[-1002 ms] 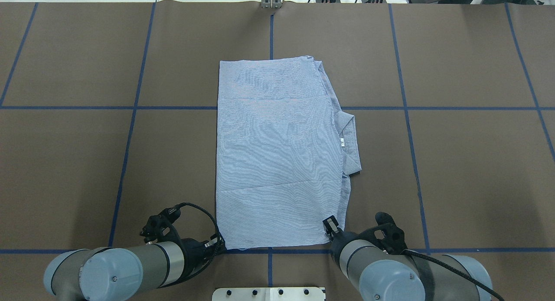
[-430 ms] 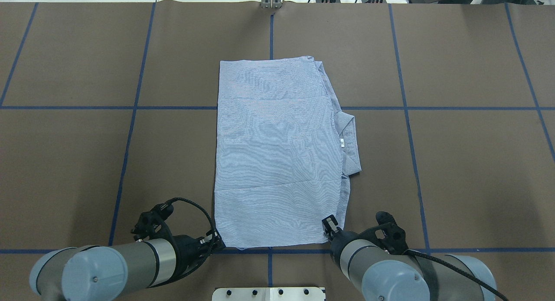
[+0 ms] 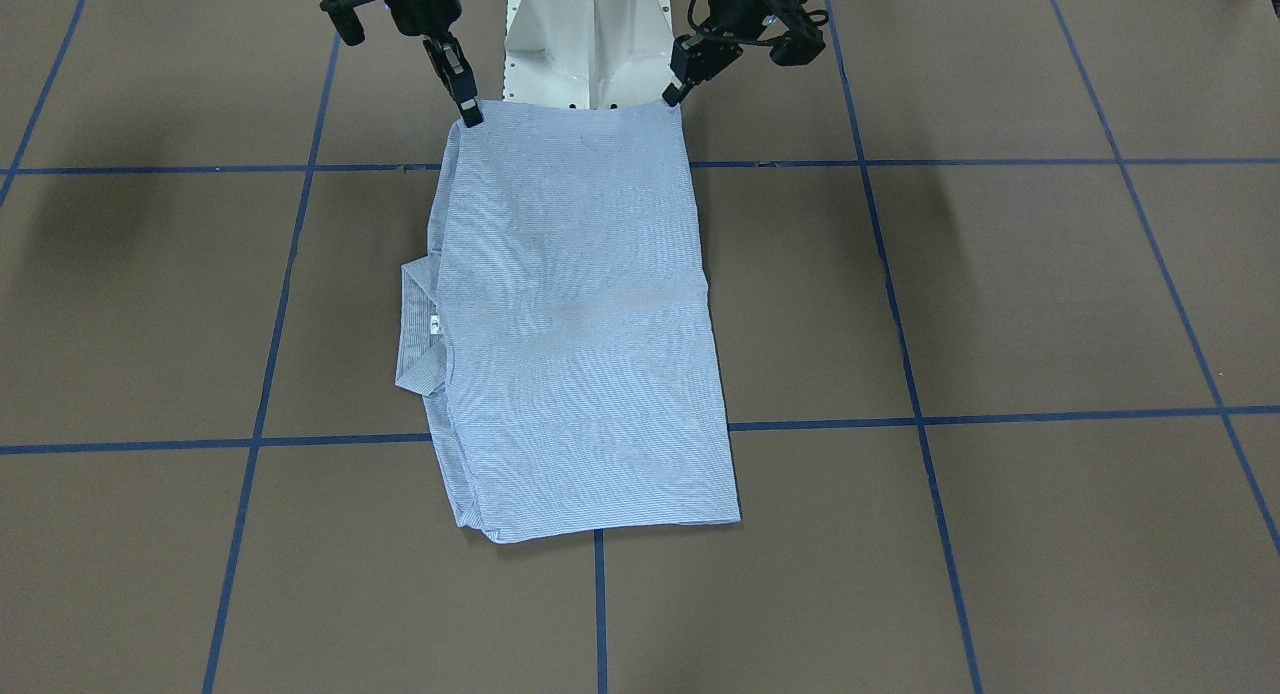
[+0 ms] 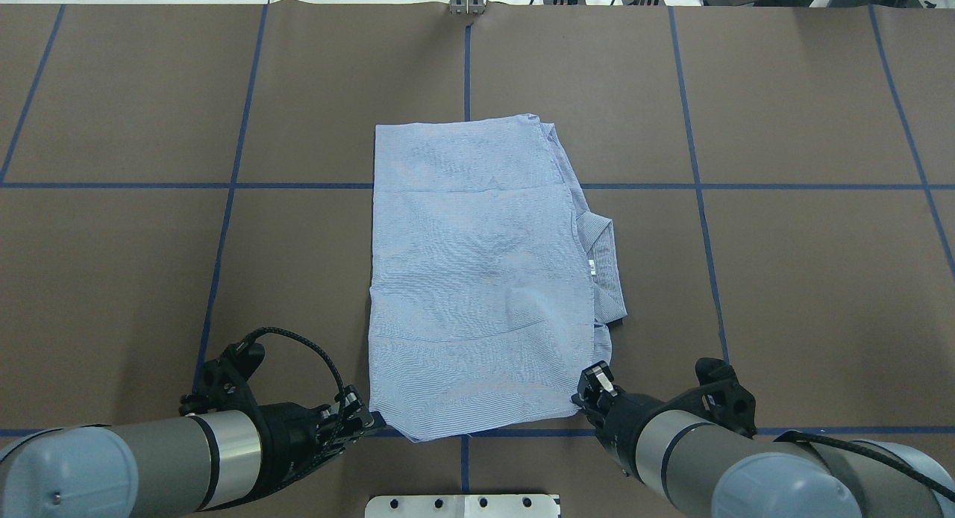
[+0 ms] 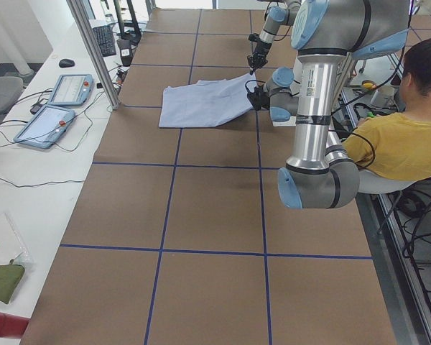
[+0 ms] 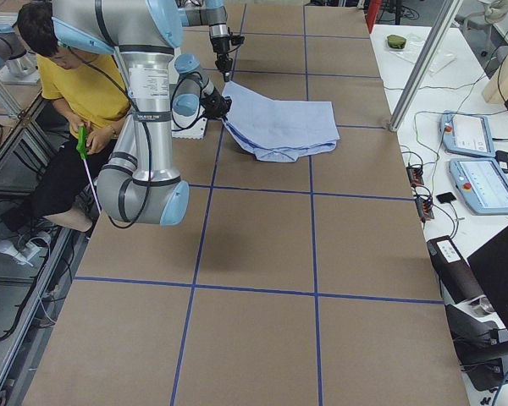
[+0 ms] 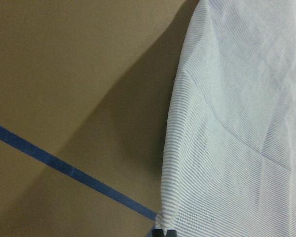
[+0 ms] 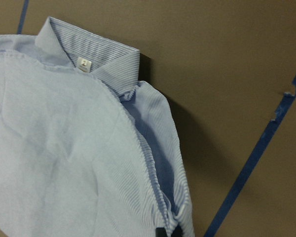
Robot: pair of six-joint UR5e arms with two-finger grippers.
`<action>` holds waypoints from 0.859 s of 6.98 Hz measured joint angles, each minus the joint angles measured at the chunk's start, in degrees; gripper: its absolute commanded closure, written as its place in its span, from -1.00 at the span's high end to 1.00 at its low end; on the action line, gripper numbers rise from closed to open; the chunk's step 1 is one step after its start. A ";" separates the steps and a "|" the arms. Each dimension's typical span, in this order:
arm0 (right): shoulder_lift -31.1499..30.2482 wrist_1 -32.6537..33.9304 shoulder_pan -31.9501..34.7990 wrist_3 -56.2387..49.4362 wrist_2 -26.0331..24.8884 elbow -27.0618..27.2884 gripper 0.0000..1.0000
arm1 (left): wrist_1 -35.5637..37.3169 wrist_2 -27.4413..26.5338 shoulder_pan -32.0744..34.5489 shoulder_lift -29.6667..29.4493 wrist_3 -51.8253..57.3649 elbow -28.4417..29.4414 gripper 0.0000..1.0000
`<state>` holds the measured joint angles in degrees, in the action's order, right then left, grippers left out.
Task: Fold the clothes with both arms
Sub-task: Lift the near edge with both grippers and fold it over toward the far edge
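Observation:
Next, I release the shirt's raised near corner, now held up off the table, from my left gripper on the shirt's far corner [image 3: 733,495], on the side away from the collar.
The light blue-and-white striped shirt [image 4: 477,279] lies as a folded rectangle on the brown table, its collar [image 4: 603,249] and white neck label [image 4: 589,265] sticking out on the right. My left gripper [image 4: 365,419] is shut on its near left corner. My right gripper [image 4: 589,389] is shut on its near right corner. Both corners are raised off the table. In the front-facing view the shirt [image 3: 580,314] hangs from the left gripper [image 3: 672,94] and the right gripper [image 3: 470,114]. The wrist views show the cloth [image 7: 237,123] and the collar [image 8: 89,54] up close.
The white pedestal base [image 4: 462,505] sits just behind the shirt's near edge. Blue tape lines [image 4: 224,186] grid the brown table. An operator in yellow [image 5: 402,144] sits beside the robot. Control pendants [image 5: 54,122] lie on the side table past a metal post [image 5: 93,50].
Both grippers have risen, lifting the near edge. The whole shirt has slid a little toward the robot and its near part has wrinkled.

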<state>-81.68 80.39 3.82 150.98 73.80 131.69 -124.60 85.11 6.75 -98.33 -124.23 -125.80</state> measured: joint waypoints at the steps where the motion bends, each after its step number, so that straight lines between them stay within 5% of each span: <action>1: 0.56 0.00 1.85 0.00 -0.02 0.97 -1.00 | 2.25 0.56 1.84 -0.82 0.15 -2.43 -1.00; 3: 6.43 0.04 12.28 -1.30 5.72 -3.79 -1.00 | 3.63 6.58 11.99 -7.06 1.37 2.28 -1.00; 6: 17.33 -0.77 28.14 -8.75 17.31 -20.05 -1.00 | 3.61 14.66 25.90 -17.15 6.15 16.10 -1.00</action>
<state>-64.35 79.62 31.96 142.23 91.11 111.65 -121.00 99.77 32.65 -115.48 -118.08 -109.70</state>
